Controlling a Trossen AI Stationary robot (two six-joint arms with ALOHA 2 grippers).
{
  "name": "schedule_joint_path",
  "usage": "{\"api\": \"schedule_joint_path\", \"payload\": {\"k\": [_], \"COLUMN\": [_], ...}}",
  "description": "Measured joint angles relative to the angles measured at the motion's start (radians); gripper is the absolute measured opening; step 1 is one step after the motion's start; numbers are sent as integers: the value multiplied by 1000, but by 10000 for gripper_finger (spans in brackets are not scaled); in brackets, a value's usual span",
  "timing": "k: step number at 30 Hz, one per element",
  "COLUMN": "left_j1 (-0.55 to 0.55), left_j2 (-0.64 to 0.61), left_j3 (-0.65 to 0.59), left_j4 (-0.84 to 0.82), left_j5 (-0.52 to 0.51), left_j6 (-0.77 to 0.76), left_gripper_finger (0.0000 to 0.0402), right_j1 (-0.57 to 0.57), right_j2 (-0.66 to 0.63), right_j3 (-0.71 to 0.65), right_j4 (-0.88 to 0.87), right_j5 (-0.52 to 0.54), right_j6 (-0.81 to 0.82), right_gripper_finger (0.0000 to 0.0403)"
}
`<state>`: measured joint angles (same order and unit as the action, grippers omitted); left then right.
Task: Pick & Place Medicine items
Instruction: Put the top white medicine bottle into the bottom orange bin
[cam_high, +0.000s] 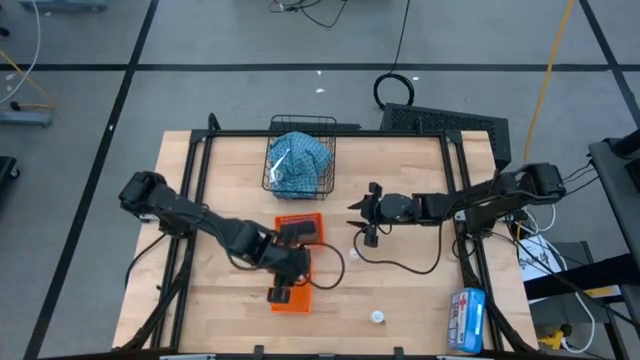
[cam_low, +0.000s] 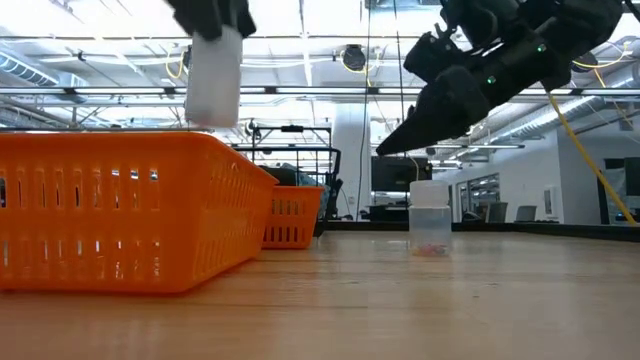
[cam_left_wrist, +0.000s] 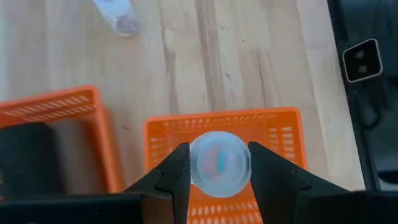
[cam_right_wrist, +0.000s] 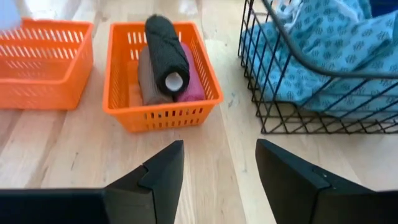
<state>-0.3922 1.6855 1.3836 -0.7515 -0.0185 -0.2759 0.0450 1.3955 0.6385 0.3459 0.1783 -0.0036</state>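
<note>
I need to use my left gripper to set the white round vial down in the near orange basket's end (cam_high: 305, 260) (cam_left_wrist: 176, 145) next to the far orange basket. The vial is now raised above that basket's rim.
My left gripper (cam_high: 280, 290) hangs over the near orange basket (cam_left_wrist: 273, 127), shut on a white round vial (cam_left_wrist: 219, 163), which the low view shows raised above the basket's rim (cam_low: 120, 140). A second vial (cam_high: 377, 317) stands upright on the table. The far orange basket (cam_right_wrist: 161, 102) holds the black oblong (cam_right_wrist: 166, 46), the brown bar (cam_right_wrist: 149, 74) and the pink oblong (cam_right_wrist: 189, 84), stacked. The blue patterned pouch (cam_high: 298, 160) lies in the wire basket (cam_right_wrist: 311, 121). My right gripper (cam_right_wrist: 219, 146) is open, raised above the table to the right of the far orange basket and the wire basket. My left gripper pinches the vial between its two fingers (cam_left_wrist: 177, 168), which sit on opposite sides of its round wall near the capped upper end (cam_low: 213, 40). The fingers come from above, pointing down. The vial hangs upright below them, lifted clear above the near orange basket.
A blue-and-white printed packet (cam_high: 467, 318) lies at the table's near right corner. The two orange baskets stand end to end in the middle of the table. A black cable (cam_high: 400, 262) loops above the wood from my right arm. Bare wood lies near the standing vial.
</note>
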Motion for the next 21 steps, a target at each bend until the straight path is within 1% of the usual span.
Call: {"api": "schedule_joint_path", "payload": {"k": [6,10,13,16,18,21], "left_j1": [-29,-20,1,25,43,62], "left_j2": [1,1,1,1,1,1], "left_j3": [-165,-258,-306,-352,-381,-404], "left_j4": [224,309,359,421,479,510], "left_j5": [-12,-60,-72,-59,-31,-11], "left_j6": [-51,-55,-71,-73,-74,-66], "left_gripper_finger": [136,136,136,136,136,136], "right_j1": [22,35,38,38,38,38], "right_j2": [-14,-14,-14,-14,-14,-14], "right_j3": [-1,-1,-1,-1,-1,-1], "right_j4": [10,40,46,46,46,46], "right_j5": [1,2,2,3,3,3], "right_j6": [-2,-9,-10,-10,-11,-11], "right_gripper_finger": [181,180,180,177,176,176]}}
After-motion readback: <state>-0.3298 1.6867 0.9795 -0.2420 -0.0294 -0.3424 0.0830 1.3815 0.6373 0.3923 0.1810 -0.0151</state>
